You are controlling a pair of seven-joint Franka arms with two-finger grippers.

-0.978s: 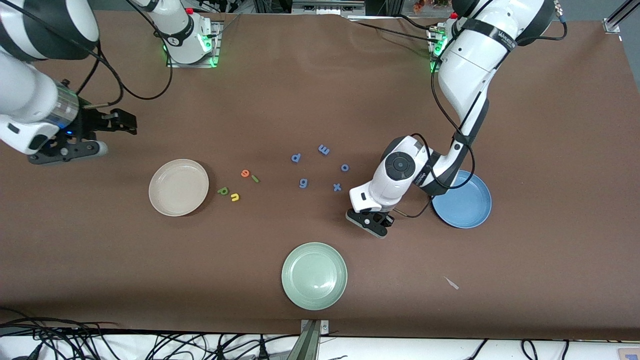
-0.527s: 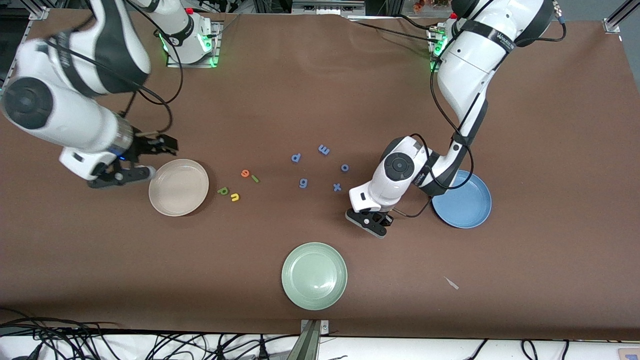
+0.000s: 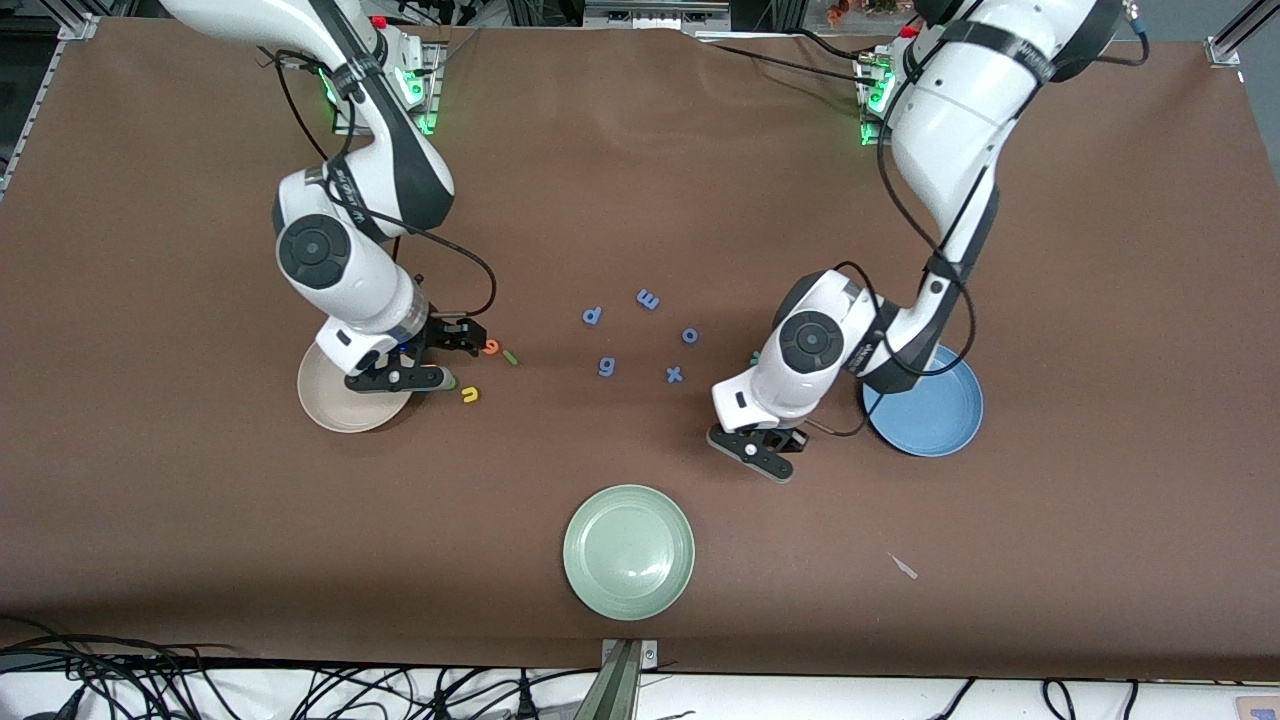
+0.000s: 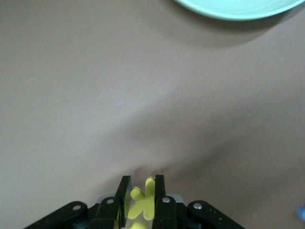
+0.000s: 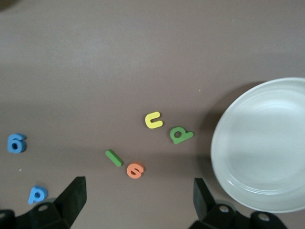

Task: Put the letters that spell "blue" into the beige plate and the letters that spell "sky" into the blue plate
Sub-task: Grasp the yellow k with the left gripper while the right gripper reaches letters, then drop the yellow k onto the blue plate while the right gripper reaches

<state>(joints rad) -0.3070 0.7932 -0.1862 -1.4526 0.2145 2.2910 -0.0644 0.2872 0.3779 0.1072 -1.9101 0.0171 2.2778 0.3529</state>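
My left gripper is going to release the yellow k near the middle of the blue plate (image 3: 913, 394).
My left gripper (image 3: 780, 440) (image 4: 143, 191) is shut on the yellow k (image 4: 143, 202), low over bare table between the blue plate (image 3: 925, 410) and the pale green plate. A small teal-green piece (image 3: 755, 356) peeks out beside that arm's wrist. My right gripper (image 3: 458, 342) (image 5: 138, 200) hangs open over the table beside the beige plate (image 3: 330, 405) (image 5: 262, 143). Under it lie the orange e (image 3: 490, 347) (image 5: 135, 170), green l (image 3: 511, 357) (image 5: 113, 157), yellow u (image 3: 469, 395) (image 5: 153, 119) and green b (image 5: 181, 135). The yellow s is hidden.
Several periwinkle letters (image 3: 592, 315) (image 5: 16, 142) are scattered mid-table between the two arms. The pale green plate (image 3: 628, 551) (image 4: 238, 7) sits nearer the front camera. A small white scrap (image 3: 905, 567) lies on the brown table toward the left arm's end.
The right arm swung in from its end of the table to above the letters by the beige plate. The left gripper closed on the yellow k and shifted slightly.
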